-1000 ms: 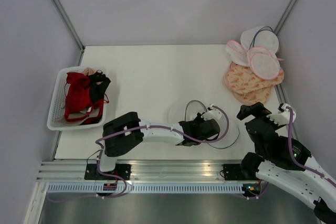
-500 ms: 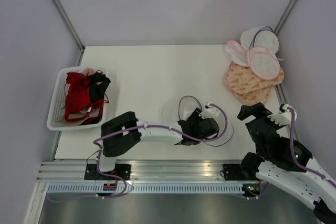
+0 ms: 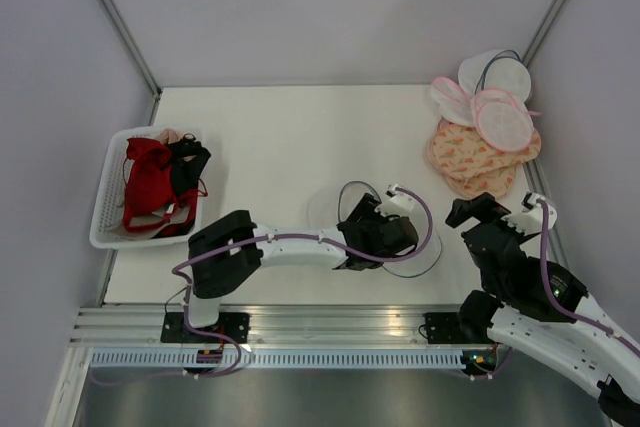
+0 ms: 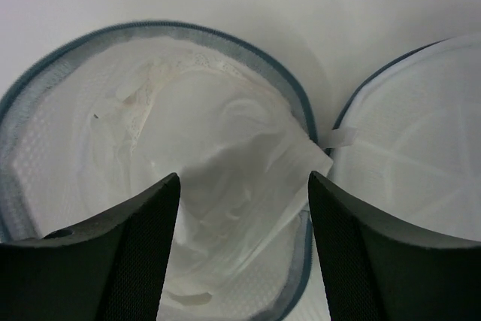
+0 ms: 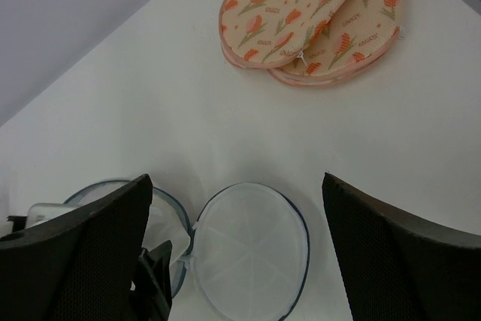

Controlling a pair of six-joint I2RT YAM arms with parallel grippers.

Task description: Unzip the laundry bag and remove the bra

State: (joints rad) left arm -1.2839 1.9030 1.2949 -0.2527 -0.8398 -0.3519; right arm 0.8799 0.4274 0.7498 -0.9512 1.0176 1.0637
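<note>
The bra's corner overlaps the rim beside the lid half, so the robot's left gripper needs to pinch the bra (image 4: 261,177) near that corner before lifting it out.
The laundry bag (image 3: 345,199) lies unzipped in two round halves of white mesh with dark grey rims. Its flat lid half (image 5: 248,249) rests to the right. The bowl half (image 4: 225,35) holds the bra (image 4: 225,163), a crumpled white garment. My left gripper (image 4: 242,182) hovers open just over that bowl half, fingers either side of the bra, gripping nothing; from above it (image 3: 368,229) covers part of the bag. My right gripper (image 5: 237,180) stands open and empty above the table, right of the bag (image 3: 500,209).
Peach patterned bags (image 3: 480,159) and pink-rimmed white round bags (image 3: 497,112) are piled at the back right corner. A white basket (image 3: 105,219) at the left edge holds red and black bras (image 3: 150,182). Walls close in on both sides.
My left gripper has gone from shut to open over the bag's bowl half and shifted slightly away from me. My right arm edged a little to the left.
</note>
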